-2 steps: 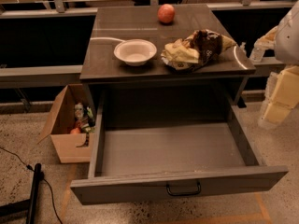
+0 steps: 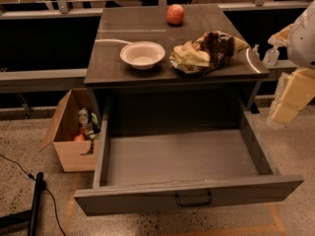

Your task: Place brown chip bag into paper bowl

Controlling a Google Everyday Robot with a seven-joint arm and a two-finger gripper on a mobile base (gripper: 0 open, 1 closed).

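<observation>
The middle of the brown chip bag point(image 2: 210, 51) is the next place my gripper needs to go to and close on, leaving the bag's pale end toward the paper bowl free.
The brown chip bag point(image 2: 205, 51), crumpled, dark brown with pale yellow patches, lies on the right half of the dark tabletop point(image 2: 123, 28). The paper bowl point(image 2: 142, 54), off-white and empty, stands just left of the bag, with a small gap between them. My gripper point(image 2: 288, 100) hangs at the right edge of the view, beside the table and higher than its top. It is well clear of the bag and holds nothing that I can see. The white arm point(image 2: 302, 31) rises above it.
A round red-orange fruit point(image 2: 175, 14) sits at the back of the tabletop. Below the top, a wide grey drawer point(image 2: 182, 156) is pulled fully open. A cardboard box point(image 2: 74, 132) with small items stands on the floor at left. A black cable point(image 2: 34, 200) lies at bottom left.
</observation>
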